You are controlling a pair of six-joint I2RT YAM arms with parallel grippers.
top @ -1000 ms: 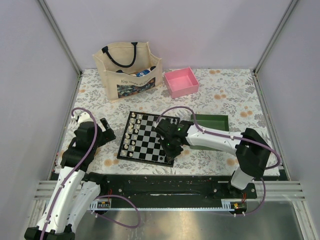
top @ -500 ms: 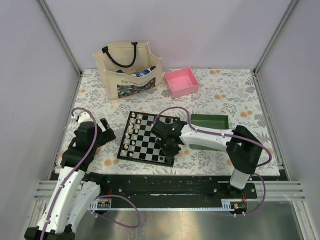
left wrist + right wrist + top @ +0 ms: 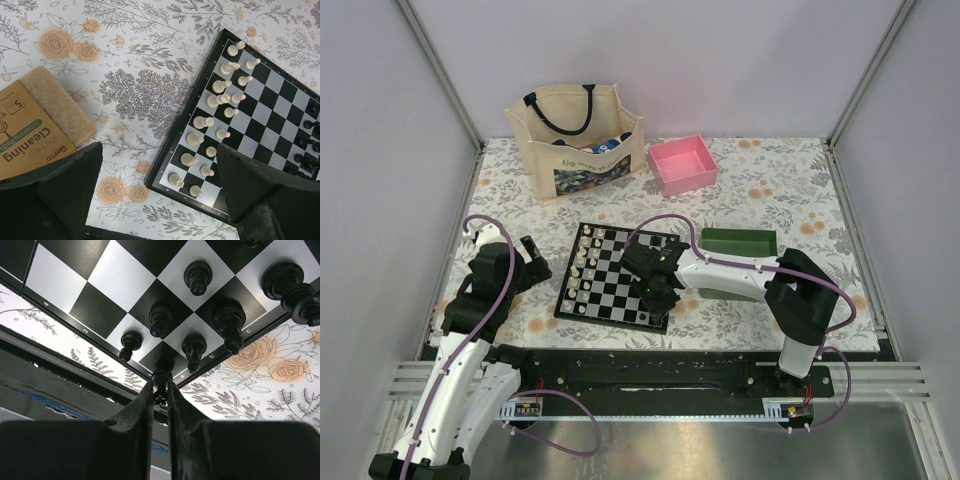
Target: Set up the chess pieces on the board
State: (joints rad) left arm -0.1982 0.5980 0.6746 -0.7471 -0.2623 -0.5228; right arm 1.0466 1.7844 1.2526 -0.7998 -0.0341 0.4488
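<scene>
I will use my right gripper to set the black piece, now held upright over the board's corner, down on the board's dark near corner square [image 3: 656, 319] [image 3: 162, 360].
The board [image 3: 610, 285] lies mid-table with cream-white chessmen [image 3: 202, 122] lined along its left side. Several black chess pieces [image 3: 159, 318] stand on its near right squares. My right gripper [image 3: 160, 396] is shut on a black piece with a notched top [image 3: 161, 385], held upright over the board's corner square by the rim [image 3: 50, 310]. In the top view that gripper [image 3: 655, 298] hangs over the board's near right part. My left gripper [image 3: 160, 190] is open and empty, above the tablecloth just left of the board; one finger [image 3: 255, 185] overlaps the board's corner.
A scouring pad pack [image 3: 30, 130] lies left of the left gripper. A cloth tote bag [image 3: 578, 135] and a pink box [image 3: 683, 164] stand at the back. A green tray [image 3: 740, 242] sits right of the board, behind the right arm.
The right arm has drawn a little left and nearer, bringing the held black piece over the board's near corner. The left arm has not moved.
</scene>
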